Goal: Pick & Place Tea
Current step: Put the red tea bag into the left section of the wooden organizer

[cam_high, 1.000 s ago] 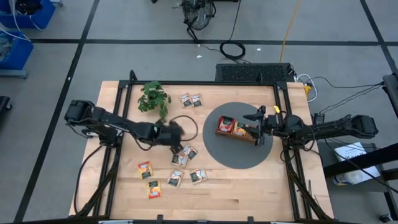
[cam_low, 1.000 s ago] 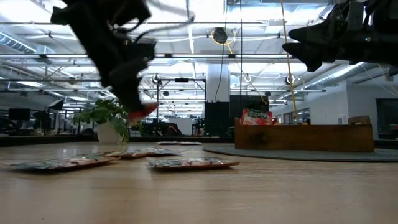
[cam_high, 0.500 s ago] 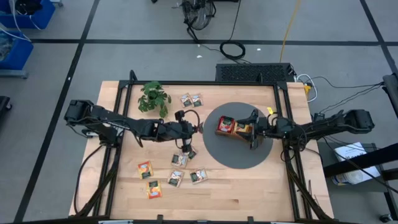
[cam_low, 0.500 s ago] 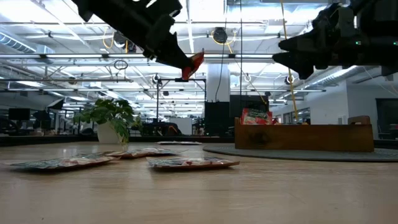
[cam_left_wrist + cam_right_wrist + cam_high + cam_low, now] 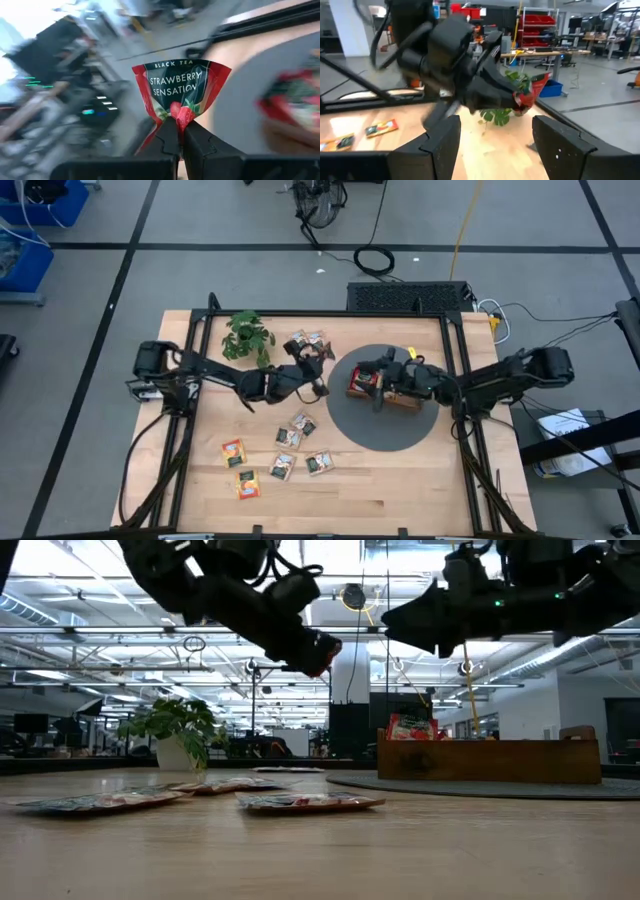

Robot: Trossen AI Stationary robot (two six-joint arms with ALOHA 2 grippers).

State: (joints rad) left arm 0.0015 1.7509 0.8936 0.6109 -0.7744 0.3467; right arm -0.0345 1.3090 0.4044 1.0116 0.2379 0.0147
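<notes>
The robot's left gripper will release the red tea sachet into the right gripper, above the grey mat beside the tray (image 5: 350, 361).
My left gripper (image 5: 318, 380) is shut on a red tea sachet (image 5: 180, 90) printed "Strawberry Sensation". It hangs in the air between the plant (image 5: 247, 335) and the wooden tray (image 5: 410, 402). My right gripper (image 5: 496, 122) stands open above the tray's left end (image 5: 378, 385), facing the left gripper and the sachet (image 5: 532, 90), with nothing between its fingers. The tray rests on a round grey mat (image 5: 385, 430) and holds red and orange sachets (image 5: 365, 380) in its left compartment. Several more sachets (image 5: 290, 437) lie flat on the table. My left gripper pinches the red sachet between its two fingers (image 5: 167, 137), at the middle of the edge opposite its title (image 5: 179, 119). The fingers come nearly level from the table's left. The sachet sticks out past the fingertips toward the tray, slightly bent, clear of the table.
Two sachets (image 5: 308, 340) lie near the table's far edge beside the plant. Others (image 5: 246, 483) are scattered at the near left. A black metal frame (image 5: 200, 330) runs along the table's sides. Bare wood lies along the near edge.
My left gripper has risen from above the loose sachets and gone toward the tray with the red sachet, tipping from pointing down to nearly level. The sachet now hangs higher. My right gripper has moved toward the table's left, over the tray, and stayed open.
</notes>
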